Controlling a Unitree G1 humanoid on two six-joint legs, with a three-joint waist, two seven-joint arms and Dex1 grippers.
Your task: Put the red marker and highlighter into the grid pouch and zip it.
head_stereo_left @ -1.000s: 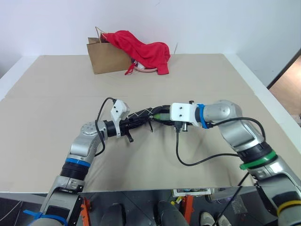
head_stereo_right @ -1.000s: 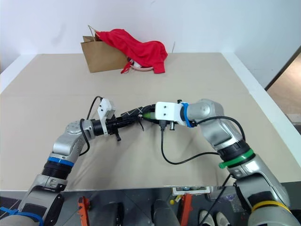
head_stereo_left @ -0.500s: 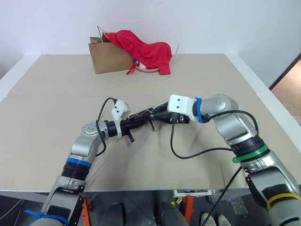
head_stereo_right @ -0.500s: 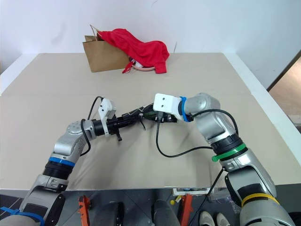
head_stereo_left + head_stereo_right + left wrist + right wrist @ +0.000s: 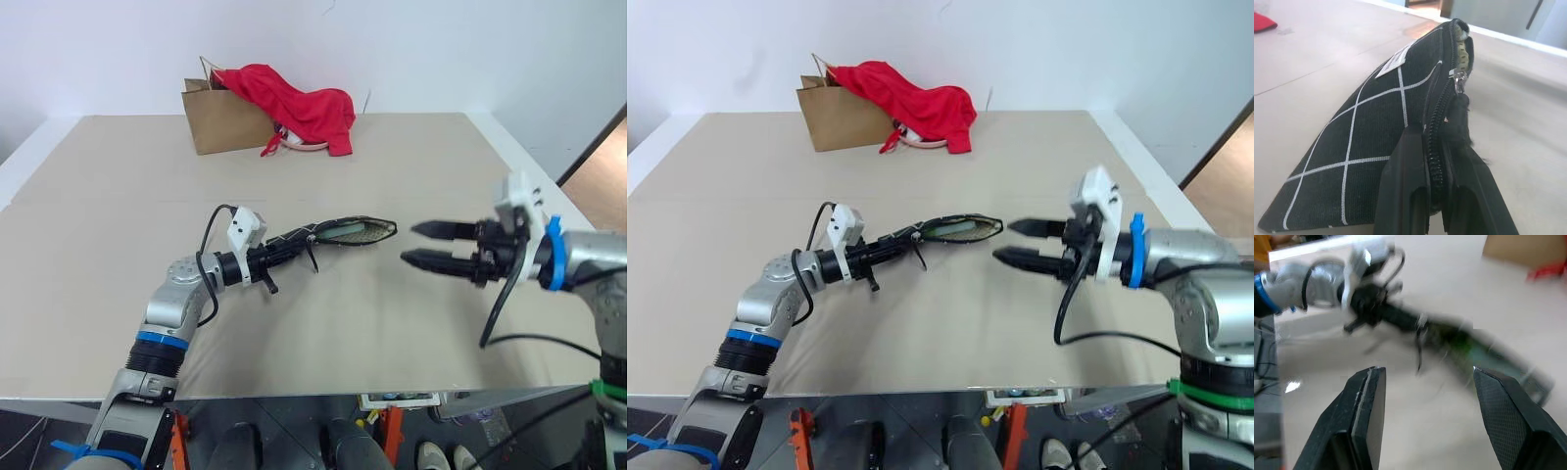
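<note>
My left gripper has the zipper slider beside it and the grid pouch gapes, so my right gripper will take the cord pull (image 5: 313, 258) and pull it along the pouch's opening.
The grid pouch (image 5: 338, 233), black with thin white lines, is held off the table and points to the right. My left gripper (image 5: 290, 248) is shut on its near end, and the fingers (image 5: 1405, 176) clamp the zipper edge beside the cord pull (image 5: 1458, 81). The pouch's mouth (image 5: 960, 228) gapes open with a pale greenish inside. A green patch (image 5: 1464, 345) shows there; I cannot tell whether it is the highlighter. The red marker is out of view. My right gripper (image 5: 409, 244) hangs open and empty a short way right of the mouth.
A brown paper bag (image 5: 217, 125) draped with a red cloth (image 5: 299, 106) stands at the back of the beige table (image 5: 118, 196). The table's right edge (image 5: 534, 186) runs close to my right arm.
My right gripper has drawn back to the right, away from the pouch's mouth, rolled over and opened. The green thing it held at the mouth is no longer between its fingers. The left gripper kept still.
</note>
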